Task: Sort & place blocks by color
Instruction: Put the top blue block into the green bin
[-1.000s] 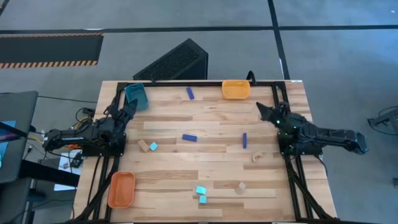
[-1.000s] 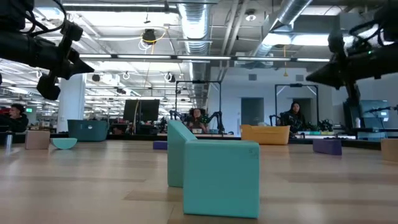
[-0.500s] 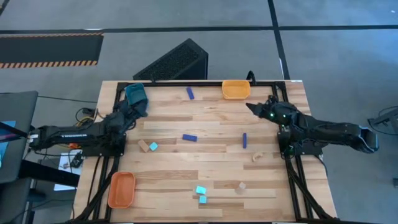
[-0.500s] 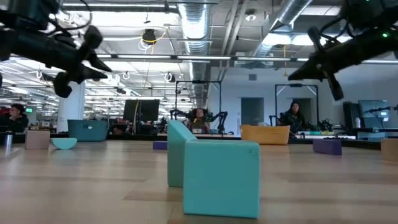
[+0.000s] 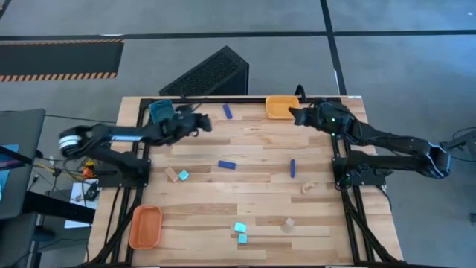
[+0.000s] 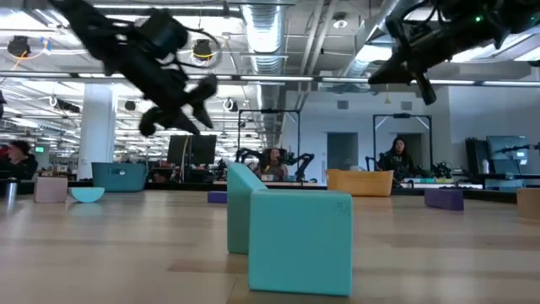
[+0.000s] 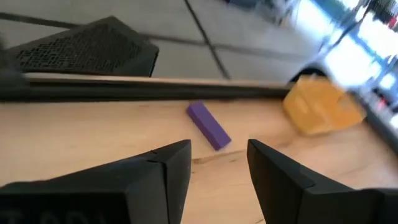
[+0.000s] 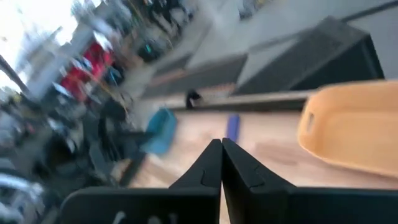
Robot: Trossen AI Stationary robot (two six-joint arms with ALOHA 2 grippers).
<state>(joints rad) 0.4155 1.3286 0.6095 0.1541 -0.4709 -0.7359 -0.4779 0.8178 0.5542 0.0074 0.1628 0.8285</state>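
The dark blue block lies by the table's far edge, between the teal and yellow-orange trays, and my left gripper should close on the near half (image 5: 229, 114) (image 7: 214, 135) of it.
My left gripper (image 5: 204, 123) (image 7: 219, 163) hangs open above the far left part of the table, its fingers pointing at a dark blue oblong block (image 5: 227, 112) (image 7: 209, 125) that lies flat near the far edge. My right gripper (image 5: 291, 115) (image 8: 222, 149) is shut and empty, in the air beside the yellow-orange tray (image 5: 282, 106) (image 8: 354, 134). Two more dark blue blocks (image 5: 227, 164) (image 5: 292, 168) lie mid-table. Cyan cubes (image 5: 184, 175) (image 5: 240, 229) and tan blocks (image 5: 172, 175) (image 5: 288, 222) rest farther toward the near edge.
A teal tray (image 5: 162, 113) stands at the far left corner, just behind my left arm. An orange tray (image 5: 145, 226) sits at the near left corner. In the low view a pair of cyan cubes (image 6: 295, 232) fills the foreground. People sit in the room beyond the table.
My left arm has reached out from the table's left edge toward the far edge and rightward, toward the dark blue block there. My right gripper has moved toward the far edge and leftward, up beside the yellow-orange tray. No block has moved.
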